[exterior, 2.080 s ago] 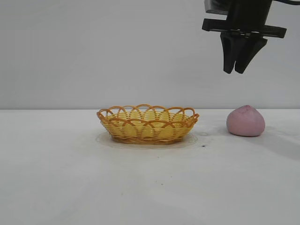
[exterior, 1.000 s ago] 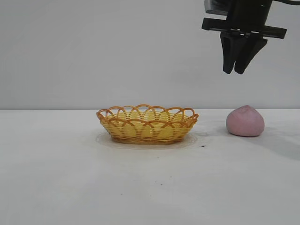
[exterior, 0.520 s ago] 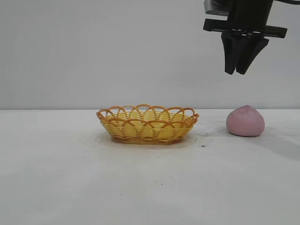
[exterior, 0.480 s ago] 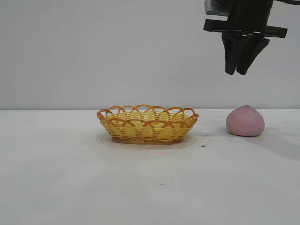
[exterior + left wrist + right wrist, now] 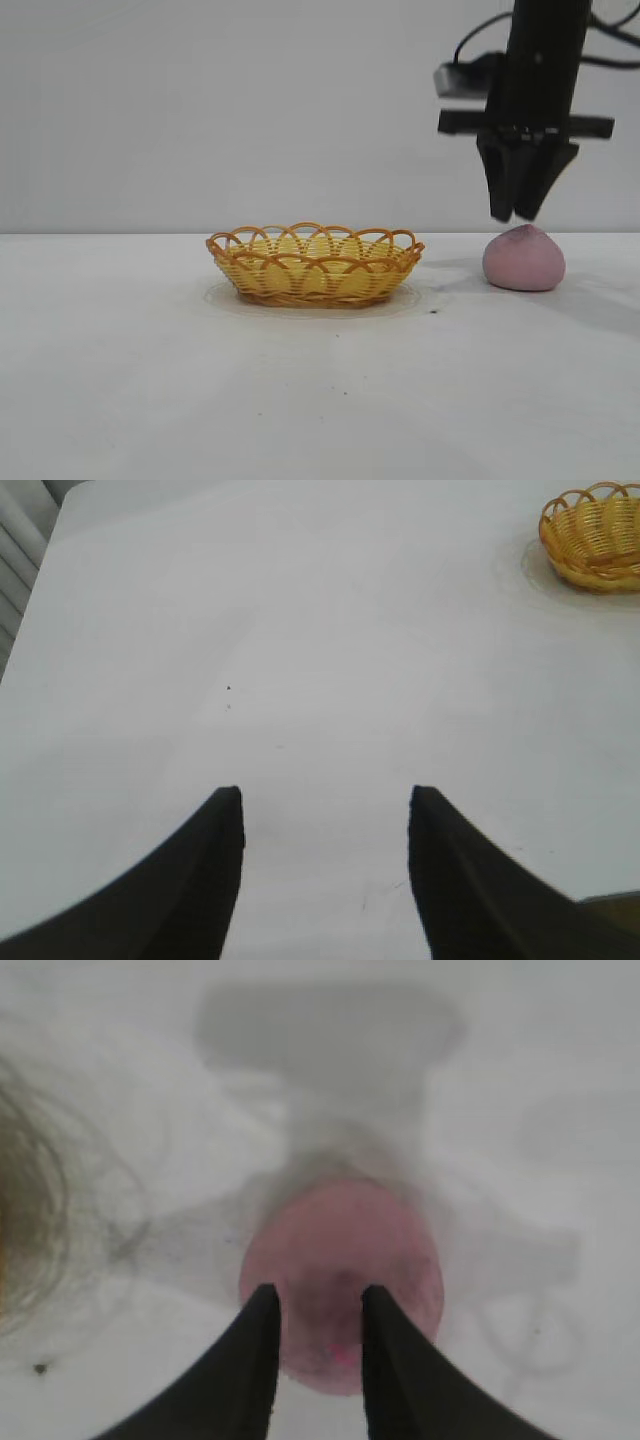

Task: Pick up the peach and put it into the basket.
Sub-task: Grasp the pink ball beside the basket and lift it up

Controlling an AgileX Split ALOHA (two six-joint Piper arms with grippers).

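Note:
I need to release the peach from my right gripper in the middle of the yellow-orange wicker basket (image 5: 316, 248). The peach still sits on the white table.
The dusty-pink peach (image 5: 524, 260) sits on the white table at the right, to the right of the yellow-orange wicker basket (image 5: 315, 264). My right gripper (image 5: 515, 214) hangs straight above the peach, its fingertips just over the peach's top and not touching it. In the right wrist view the peach (image 5: 340, 1225) lies below my right gripper (image 5: 320, 1295); the fingers stand a narrow gap apart, narrower than the peach, and hold nothing. My left gripper (image 5: 325, 795) is open and empty over bare table, far from the basket (image 5: 598, 535).
The white table (image 5: 150, 380) stretches wide around the basket. A small dark speck (image 5: 433, 311) lies between basket and peach. A plain pale wall stands behind.
My right gripper has come down from high above to just over the peach. The peach and the basket have not moved.

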